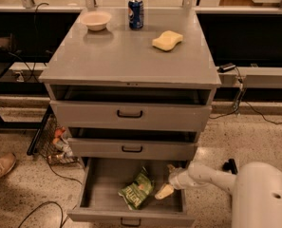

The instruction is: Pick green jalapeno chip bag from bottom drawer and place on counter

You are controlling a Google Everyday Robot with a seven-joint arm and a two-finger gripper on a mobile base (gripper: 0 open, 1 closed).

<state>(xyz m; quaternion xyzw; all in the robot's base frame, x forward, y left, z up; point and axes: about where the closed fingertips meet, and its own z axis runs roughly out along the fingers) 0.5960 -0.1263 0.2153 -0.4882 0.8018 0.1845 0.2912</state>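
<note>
My gripper needs to close on the green jalapeno chip bag's edge (149, 186) that faces the white arm, inside the open bottom drawer.
The green jalapeno chip bag (137, 189) lies crumpled on the floor of the open bottom drawer (102, 203), near its middle. My gripper (165, 186) reaches into the drawer from the right on a white arm (211, 175). It sits just right of the bag, apart from it or barely at its edge. One pale finger (163, 192) points down-left toward the bag. The grey counter (126, 56) tops the cabinet above.
On the counter stand a white bowl (96, 20), a blue soda can (136, 13) and a yellow sponge (167, 40). The two upper drawers (129, 113) are slightly open. A wire basket with clutter (55, 141) and a person's shoe (0, 167) are on the floor at left.
</note>
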